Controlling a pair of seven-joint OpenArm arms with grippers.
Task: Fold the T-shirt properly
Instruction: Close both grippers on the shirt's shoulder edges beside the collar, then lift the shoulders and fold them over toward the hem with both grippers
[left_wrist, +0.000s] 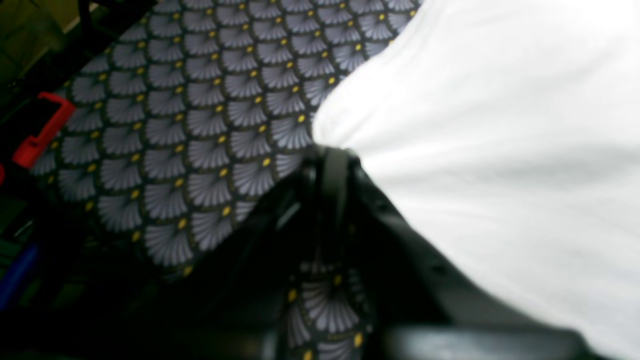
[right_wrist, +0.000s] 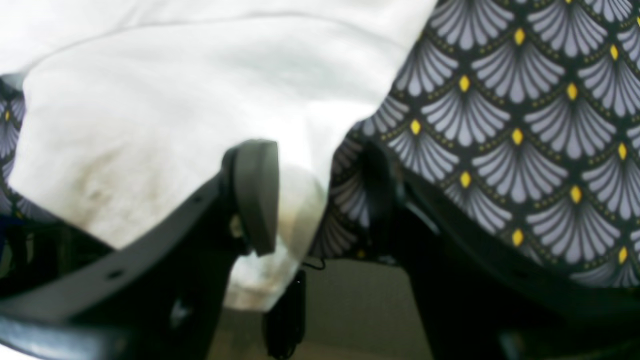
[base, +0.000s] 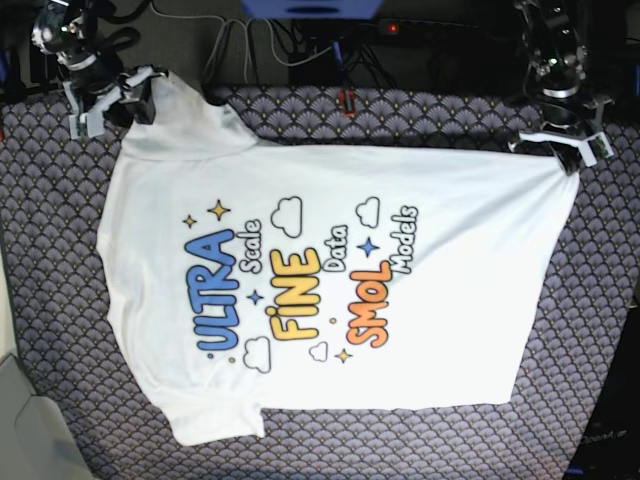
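The sleeve's edge lies loose in my right gripper's open fingers; it should pinch it near the T-shirt's shoulder (base: 129, 149) before both grippers fold the T-shirt.
The T-shirt (base: 330, 290) lies spread flat on the patterned tablecloth (base: 600, 330), with its print of "ULTRA", "FINE" and "SMOL" facing up. My left gripper (base: 563, 152) is at the shirt's far right corner. In the left wrist view it (left_wrist: 327, 152) is shut, and the white fabric (left_wrist: 475, 125) is pinched at its tips. My right gripper (base: 128, 100) is at the far left corner, by the sleeve. In the right wrist view it (right_wrist: 317, 200) stands open, its jaws apart, and a fold of the white cloth (right_wrist: 200, 90) lies between its fingers (right_wrist: 255, 195).
Cables and a power strip (base: 330, 25) run behind the table's far edge. A red bracket (left_wrist: 42, 130) sits at the table's edge in the left wrist view. A grey object (base: 25, 430) lies off the cloth at the near left.
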